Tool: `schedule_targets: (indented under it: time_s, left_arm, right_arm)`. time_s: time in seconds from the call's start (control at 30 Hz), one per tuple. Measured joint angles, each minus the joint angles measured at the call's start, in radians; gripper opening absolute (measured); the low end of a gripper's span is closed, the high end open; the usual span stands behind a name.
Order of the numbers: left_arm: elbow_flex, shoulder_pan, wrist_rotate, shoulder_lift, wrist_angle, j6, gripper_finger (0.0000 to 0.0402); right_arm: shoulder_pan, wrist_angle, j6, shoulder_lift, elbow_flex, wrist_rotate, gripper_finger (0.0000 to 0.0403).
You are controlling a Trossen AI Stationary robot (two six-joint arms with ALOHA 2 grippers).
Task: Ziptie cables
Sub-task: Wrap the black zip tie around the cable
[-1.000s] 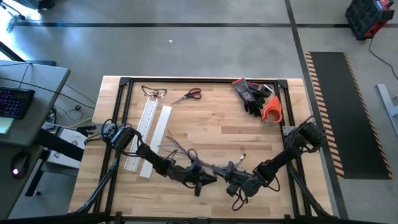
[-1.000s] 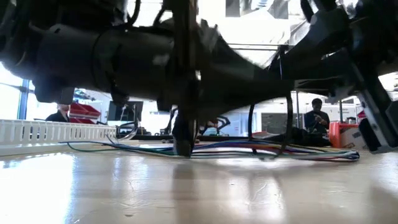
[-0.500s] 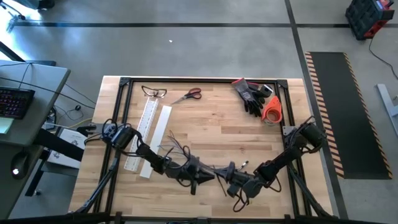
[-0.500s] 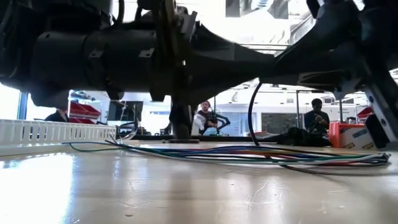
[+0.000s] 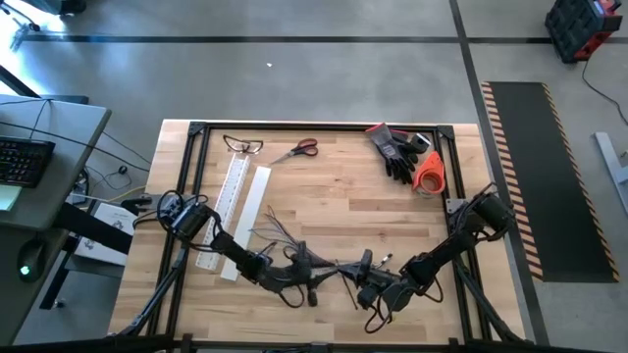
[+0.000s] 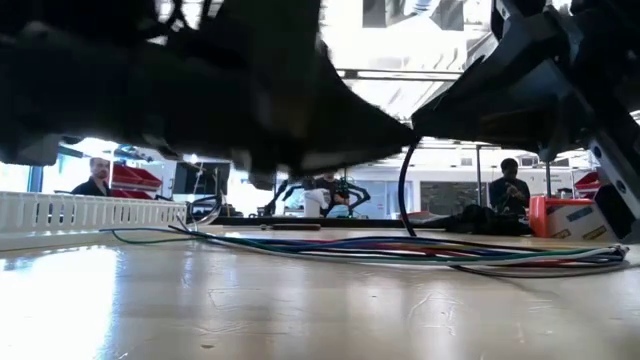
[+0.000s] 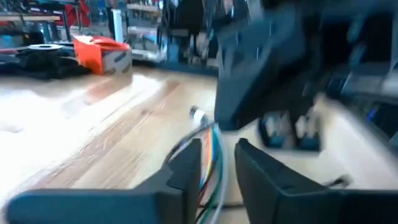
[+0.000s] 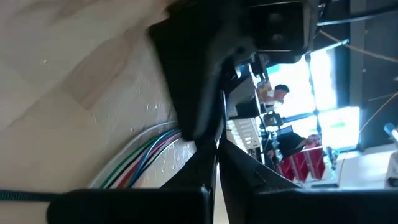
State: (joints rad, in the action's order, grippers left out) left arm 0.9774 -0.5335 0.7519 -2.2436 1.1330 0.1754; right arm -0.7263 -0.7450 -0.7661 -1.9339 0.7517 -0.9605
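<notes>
Next, my right gripper lets go of the black zip tie across the cables (image 5: 346, 272), next to my left gripper's fingertips.
The cables (image 5: 339, 265) are a bundle of thin grey, blue, green and dark wires lying flat on the table (image 6: 400, 250); their ends fan out near the white strip. My left gripper (image 5: 306, 279) hovers open just above the bundle near its middle. In the left wrist view the wires (image 7: 214, 158) run between its two fingers without touching them. My right gripper (image 5: 361, 275) faces it from the right and is shut on a thin black zip tie (image 6: 405, 190). My right gripper (image 8: 216, 163) is shut on the black zip tie, pinched between its two fingers; the fingers themselves hide the place of contact. The tie (image 6: 404, 185) curves down from under the gripper, and its lower end (image 6: 411, 233) meets the cables on the table.
One white slotted channel and one plain flat white strip (image 5: 235, 196) lie to the left of the cables. At the far edge are safety glasses (image 5: 242, 145), scissors (image 5: 297, 149), black gloves (image 5: 397, 152) and an orange tape roll (image 5: 429, 175). People (image 6: 510, 185) stand in the room behind.
My left gripper has risen off the table and drawn back a little toward the table's left edge; its finger no longer stands on the wood in the low view. The cable bundle has slid slightly along the table. My right gripper has stayed shut.
</notes>
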Motion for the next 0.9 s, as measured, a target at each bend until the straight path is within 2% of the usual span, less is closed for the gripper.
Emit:
schedule_targets:
  time_s: [0.13, 0.2, 0.3, 0.5, 0.67, 0.9]
  left_arm:
    - [0.100, 0.023, 0.022, 0.000, -0.262, -0.057, 0.0131]
    - [0.150, 0.029, 0.093, 0.000, -0.387, -0.058, 0.0142]
    - [0.210, 0.026, 0.181, 0.000, -0.484, -0.102, 0.0145]
    - [0.254, -0.005, 0.204, 0.000, -0.538, -0.171, 0.0130]
    - [0.255, -0.027, 0.272, 0.000, -0.538, -0.181, 0.0122]
    - [0.255, -0.027, 0.305, 0.000, -0.536, -0.199, 0.0122]
  right_arm:
    - [0.008, 0.000, 0.035, 0.000, 0.000, 0.009, 0.0000]
    - [0.009, 0.001, 0.044, 0.000, 0.000, 0.009, 0.0000]
    - [0.009, 0.000, 0.050, 0.000, 0.000, 0.009, 0.0000]
    - [0.008, 0.000, 0.057, 0.000, 0.000, 0.010, 0.0000]
    - [0.009, 0.000, 0.106, 0.000, 0.000, 0.010, 0.0000]
    - [0.048, 0.007, 0.243, 0.026, -0.043, 0.019, 0.0000]
